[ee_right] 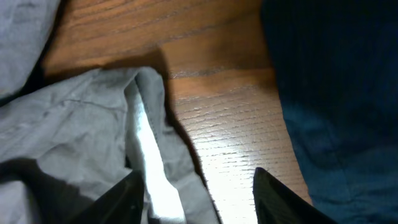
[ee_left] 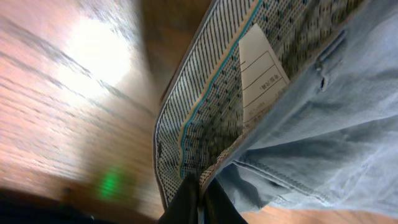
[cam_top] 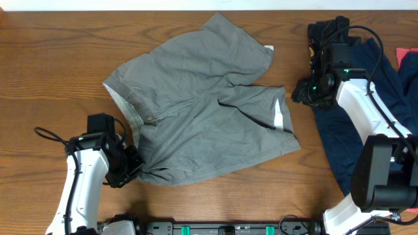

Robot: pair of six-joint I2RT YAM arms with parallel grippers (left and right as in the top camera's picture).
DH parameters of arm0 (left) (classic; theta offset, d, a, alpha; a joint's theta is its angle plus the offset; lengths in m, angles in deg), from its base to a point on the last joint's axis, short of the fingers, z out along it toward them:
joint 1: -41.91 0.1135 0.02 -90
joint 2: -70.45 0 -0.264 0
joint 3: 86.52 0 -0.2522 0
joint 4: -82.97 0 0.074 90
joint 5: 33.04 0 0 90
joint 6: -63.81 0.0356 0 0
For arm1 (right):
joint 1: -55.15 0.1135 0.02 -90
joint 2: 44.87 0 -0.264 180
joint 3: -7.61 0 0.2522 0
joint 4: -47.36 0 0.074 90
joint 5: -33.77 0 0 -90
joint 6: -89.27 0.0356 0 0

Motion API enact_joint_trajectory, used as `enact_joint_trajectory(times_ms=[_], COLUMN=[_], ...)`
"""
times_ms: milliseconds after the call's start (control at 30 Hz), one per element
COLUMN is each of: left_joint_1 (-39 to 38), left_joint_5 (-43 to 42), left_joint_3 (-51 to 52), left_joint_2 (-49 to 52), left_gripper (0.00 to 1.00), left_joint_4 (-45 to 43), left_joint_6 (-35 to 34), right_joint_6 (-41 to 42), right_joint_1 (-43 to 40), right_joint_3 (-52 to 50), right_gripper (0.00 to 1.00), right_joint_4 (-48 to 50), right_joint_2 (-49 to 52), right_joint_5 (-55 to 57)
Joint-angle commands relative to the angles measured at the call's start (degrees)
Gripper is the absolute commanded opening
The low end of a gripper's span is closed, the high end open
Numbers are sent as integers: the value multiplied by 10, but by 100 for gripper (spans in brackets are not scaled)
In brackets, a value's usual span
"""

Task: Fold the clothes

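Observation:
The robot's left gripper should release the edge of the shorts' waistband on the bare wood just before the black rail point(cam_top: 143, 187).
The olive-grey shorts point(cam_top: 202, 111) lie spread on the wooden table, waistband to the left, legs to the right. My left gripper point(cam_top: 132, 166) is at the near left waistband corner. In the left wrist view its fingers point(ee_left: 200, 198) are shut on the waistband edge, with the pale patterned lining point(ee_left: 211, 106) and a white label showing. My right gripper point(cam_top: 302, 91) hovers just right of the near leg's hem. In the right wrist view its fingers point(ee_right: 196, 190) are open over the hem point(ee_right: 146, 155) and bare wood.
A dark navy garment point(cam_top: 353, 124) lies at the right under the right arm, also seen in the right wrist view point(ee_right: 336, 93). Something red point(cam_top: 408, 62) sits at the far right edge. A black rail point(cam_top: 222, 228) runs along the near table edge.

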State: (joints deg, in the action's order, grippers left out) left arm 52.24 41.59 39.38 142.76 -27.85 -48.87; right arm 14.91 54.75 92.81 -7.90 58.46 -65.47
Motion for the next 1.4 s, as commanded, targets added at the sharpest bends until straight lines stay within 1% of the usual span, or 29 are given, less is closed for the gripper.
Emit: enact_joint_trajectory(times_ms=[0, 100, 267, 300, 333, 367, 400, 433, 467, 533, 633, 733, 867, 967, 1033, 1067, 1133, 1167, 1267, 1333, 1367], left_joint_1=[3, 3, 3, 3, 3, 3, 3, 3, 3, 3, 7, 30, 71, 80, 79, 78, 78, 78, 78, 78, 78], left_joint_5=[32, 32, 32, 32, 32, 32, 33, 35, 43, 59, 60, 60, 54, 51, 11, -11, -58, -80, -140, -171, -178], left_joint_3=[-10, -10, -10, -10, -10, -10, -10, -10, -10, -10, -10, -10, -10, -10, -10, -10, -10, -10, -10, -10, -10], left_joint_2=[-3, -3, -3, -3, -3, -3, -3, -3, -3, -3, -3, -3, -3, -3, -3, -3, -3, -3, -3, -3, -3], left_gripper=[6, 6, 6, 6, 6, 6, 6, 6, 6, 6, 6, 6, 6, 6, 6, 6, 6, 7, 17, 36, 43], left_joint_4=[-7, -9, -9, -9, -9, -9, -9, -9, -9, -9, -11, -8, 14, 52, 62, 64, 63, 61, 59, 60, 60], left_joint_6=[-6, -6, -6, -6, -6, -6, -5, -4, -4, -4, -4, -6, -6, -6, -5, -5, -1, -1, 15, 30, 37], right_joint_6=[-24, -32, -51, -50, -50, -50, -50, -50, -48, -37, 2, 36, 35, 17, 8, 5, -6, -7, -7, -7, -7], right_joint_1=[14, 25, 52, 56, 59, 61, 63, 64, 64, 61, 46, 15, -28, -43, -42, -40, -37, -34, -31, -31, -31], right_joint_3=[-2, -3, -3, -3, -3, -3, -3, -3, -3, -3, -2, -2, -2, -2, -2, -2, -2, -2, -2, -2, -2], right_gripper=[52, 56, 57, 55, 47, 37, 25, 10, 1, 1, 1, 1, 1, 1, 2, 6, 23, 29, 34, 36, 37], right_joint_4=[-4, -2, 11, 13, 15, 17, 19, 21, 21, 21, 12, -3, -3, -1, 0, 1, 1, 1, -8, -17, -20], right_joint_2=[29, 52, 89, 97, 104, 109, 113, 116, 118, 118, 114, 109, 102, 102, 102, 102, 102, 101, 92, 73, 61], right_joint_5=[7, 6, 2, 9, 15, 20, 24, 25, 29, 44, 101, 143, 123, 97, 81, 69, 43, 31, 19, 19, 19])
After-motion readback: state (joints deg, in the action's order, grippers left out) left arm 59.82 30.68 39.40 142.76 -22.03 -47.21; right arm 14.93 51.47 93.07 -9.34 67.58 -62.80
